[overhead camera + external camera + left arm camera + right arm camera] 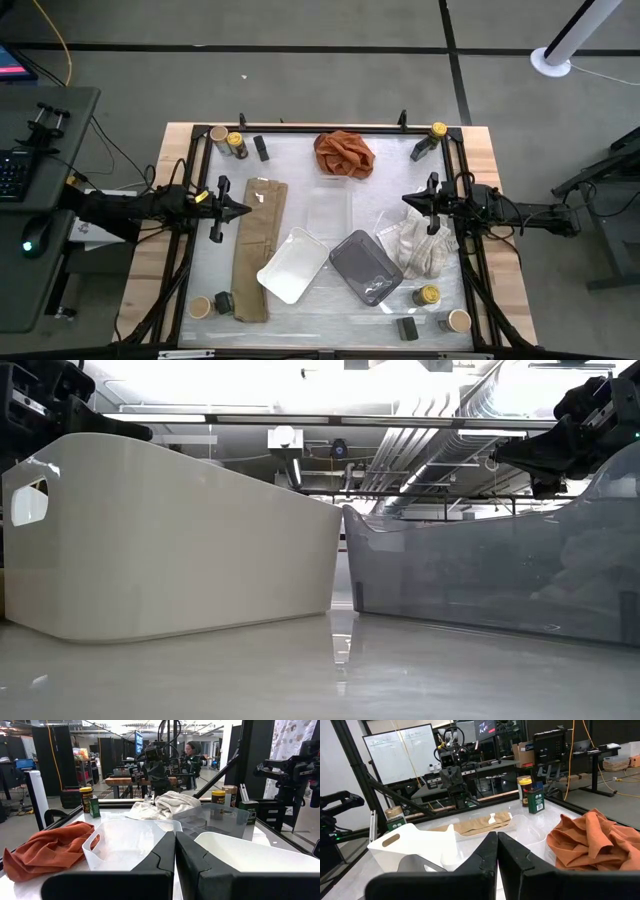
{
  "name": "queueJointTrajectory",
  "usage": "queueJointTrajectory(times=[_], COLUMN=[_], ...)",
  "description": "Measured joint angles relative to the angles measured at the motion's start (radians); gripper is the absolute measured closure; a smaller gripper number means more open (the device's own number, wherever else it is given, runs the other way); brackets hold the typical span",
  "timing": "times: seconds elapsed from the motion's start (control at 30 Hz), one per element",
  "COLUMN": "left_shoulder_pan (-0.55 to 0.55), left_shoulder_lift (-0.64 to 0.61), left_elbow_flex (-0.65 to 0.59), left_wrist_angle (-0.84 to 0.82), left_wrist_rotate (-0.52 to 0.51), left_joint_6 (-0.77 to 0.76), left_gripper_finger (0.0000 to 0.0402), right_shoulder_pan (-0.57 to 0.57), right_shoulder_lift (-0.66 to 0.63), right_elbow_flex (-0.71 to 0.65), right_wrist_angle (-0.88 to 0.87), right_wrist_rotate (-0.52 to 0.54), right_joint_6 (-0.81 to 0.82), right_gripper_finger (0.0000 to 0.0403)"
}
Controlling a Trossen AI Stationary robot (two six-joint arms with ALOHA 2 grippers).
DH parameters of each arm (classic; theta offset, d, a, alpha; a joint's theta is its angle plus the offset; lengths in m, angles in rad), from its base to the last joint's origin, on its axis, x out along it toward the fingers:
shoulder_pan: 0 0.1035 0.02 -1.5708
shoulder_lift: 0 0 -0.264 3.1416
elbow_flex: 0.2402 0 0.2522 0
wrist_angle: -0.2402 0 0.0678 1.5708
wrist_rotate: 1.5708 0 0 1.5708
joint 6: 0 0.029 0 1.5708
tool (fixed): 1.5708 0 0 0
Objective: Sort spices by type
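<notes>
The robot's left gripper will close on the sides of the green box (261,149) with the black lid at the table's far edge, next to the yellow-lidded jar and the tan-lidded jar.
The spices stand in four groups at the table's corners. Far left: a tan-lidded jar (218,134), a yellow-lidded jar (236,143) and a green box with a black lid (261,148). Far right: a yellow-lidded jar (437,131) and a green box with a black lid. Near left: a tan-lidded jar (200,306) and a green box with a black lid. Near right: a yellow-lidded jar (428,296), a green box with a black lid (406,328) and a tan-lidded jar (459,320). My left gripper (240,209) hovers shut at the left side, and my right gripper (408,200) hovers shut at the right side. Neither holds anything.
A white tray (295,264), a grey tray (365,267) and a clear tray (328,212) sit mid-table. An orange cloth (343,153) lies near the far edge, a tan cloth (260,245) at left and a white cloth (418,245) at right. A black frame runs around the table.
</notes>
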Motion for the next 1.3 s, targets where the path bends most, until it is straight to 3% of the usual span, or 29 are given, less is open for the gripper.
queueJointTrajectory(times=[0.23, 0.37, 0.43, 0.5, 0.6, 0.67, 0.8, 1.0, 1.17, 1.3], left_shoulder_pan=[0.000, -0.001, -0.001, 0.007, 0.034, 0.076, 0.231, 0.570, 0.751, 0.801], left_shoulder_lift=[0.001, 0.012, 0.025, 0.054, 0.137, 0.222, 0.439, 0.845, 1.140, 1.288], left_elbow_flex=[-0.001, -0.001, 0.001, 0.032, 0.148, 0.251, 0.508, 0.845, 0.986, 1.013], left_wrist_angle=[0.038, 0.359, 0.510, 0.543, 0.358, 0.173, -0.141, -0.500, -0.658, -0.655], left_wrist_rotate=[0.000, -0.002, -0.072, -0.167, -0.296, -0.317, -0.154, 0.122, 0.263, 0.283], left_joint_6=[-0.008, -0.351, -0.471, -0.533, -0.685, -0.785, -0.832, -0.647, -0.582, -0.614], left_gripper_finger=[0.0401, 0.0401, 0.0401, 0.0401, 0.0401, 0.0401, 0.0401, 0.0401, 0.0401, 0.0401], right_shoulder_pan=[0.000, 0.000, 0.000, 0.000, 0.000, 0.000, 0.000, 0.000, 0.000, 0.000], right_shoulder_lift=[0.000, 0.000, 0.000, 0.000, 0.000, 0.000, 0.000, 0.000, 0.000, 0.000], right_elbow_flex=[0.000, 0.000, 0.000, 0.000, 0.000, 0.000, 0.000, 0.000, 0.000, 0.000], right_wrist_angle=[0.000, 0.000, 0.000, 0.000, 0.000, 0.000, 0.000, 0.000, 0.000, 0.000], right_wrist_rotate=[0.000, 0.000, 0.000, 0.000, 0.000, 0.000, 0.000, 0.000, 0.000, 0.000], right_joint_6=[0.000, 0.000, 0.000, 0.000, 0.000, 0.000, 0.000, 0.000, 0.000, 0.000], right_gripper_finger=[0.0398, 0.0398, 0.0398, 0.0398, 0.0398, 0.0398, 0.0398, 0.0398, 0.0398, 0.0398])
